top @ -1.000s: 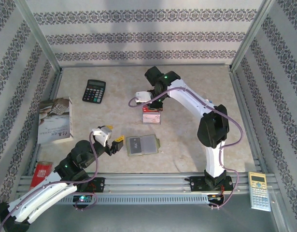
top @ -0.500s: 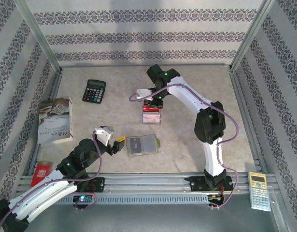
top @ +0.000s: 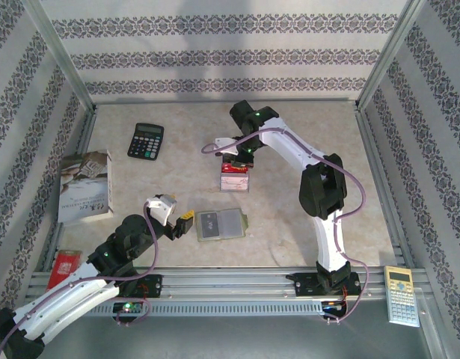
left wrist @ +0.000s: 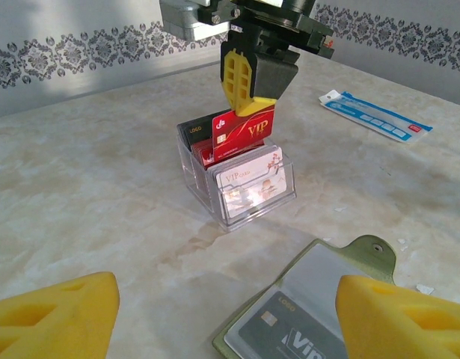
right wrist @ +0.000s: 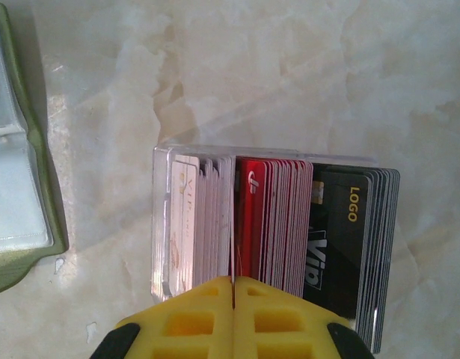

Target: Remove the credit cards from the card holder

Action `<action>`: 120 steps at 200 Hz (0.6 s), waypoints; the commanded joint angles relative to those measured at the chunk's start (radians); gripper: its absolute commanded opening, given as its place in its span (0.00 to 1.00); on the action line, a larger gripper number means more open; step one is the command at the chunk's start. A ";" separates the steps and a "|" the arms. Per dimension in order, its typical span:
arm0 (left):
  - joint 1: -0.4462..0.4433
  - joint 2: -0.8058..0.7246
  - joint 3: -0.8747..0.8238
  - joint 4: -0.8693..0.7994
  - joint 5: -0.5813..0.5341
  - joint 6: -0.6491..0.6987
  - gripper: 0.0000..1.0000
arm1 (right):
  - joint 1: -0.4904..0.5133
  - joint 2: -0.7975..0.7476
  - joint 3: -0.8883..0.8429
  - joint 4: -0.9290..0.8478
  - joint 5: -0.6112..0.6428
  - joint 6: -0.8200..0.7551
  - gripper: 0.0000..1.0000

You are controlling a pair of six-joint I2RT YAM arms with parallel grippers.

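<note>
I need to let go of the red credit card with my right gripper between the pinkish-white cards and the red cards (top: 235, 172) (right wrist: 243, 224) in the clear stand.
The olive-green card holder (top: 222, 224) lies open on the table, with a dark grey credit card (left wrist: 289, 338) in its clear pocket. My left gripper (top: 181, 222) hovers open at its left edge, yellow fingers (left wrist: 57, 314) spread wide and nothing between them. My right gripper (top: 237, 158) is shut on a red credit card (left wrist: 244, 133). It holds the card upright over a clear stand (left wrist: 241, 187), lower edge in the stand's middle slot. From above, the held card is a thin edge (right wrist: 232, 254) between pinkish-white cards (right wrist: 196, 217) and red cards (right wrist: 271, 217). Dark grey cards (right wrist: 349, 239) fill the stand's last slot.
A black calculator (top: 146, 140) sits at the back left and a book (top: 85, 187) at the left edge. A blue-and-white packet (left wrist: 375, 116) lies beyond the stand. A pale calculator (top: 402, 294) rests on the front rail at the right.
The right wrist has shifted slightly back and to the right over the stand, still holding the red card. The left fingers have moved a little to the right.
</note>
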State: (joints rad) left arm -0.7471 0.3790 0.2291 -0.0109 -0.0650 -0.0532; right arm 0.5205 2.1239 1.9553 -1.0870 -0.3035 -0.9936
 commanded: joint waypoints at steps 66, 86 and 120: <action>-0.012 0.003 0.014 0.046 -0.021 0.013 0.78 | -0.016 0.053 0.050 0.023 -0.019 0.004 0.00; -0.012 0.003 0.012 0.047 -0.021 0.010 0.78 | -0.017 0.059 0.045 0.038 -0.013 -0.001 0.00; -0.012 0.004 0.010 0.047 -0.021 0.010 0.79 | -0.016 0.069 0.038 0.055 -0.005 -0.012 0.00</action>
State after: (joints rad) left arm -0.7471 0.3828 0.2291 -0.0082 -0.0650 -0.0536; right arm 0.5125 2.1719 1.9812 -1.0584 -0.3038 -0.9939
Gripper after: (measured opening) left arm 0.786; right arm 0.059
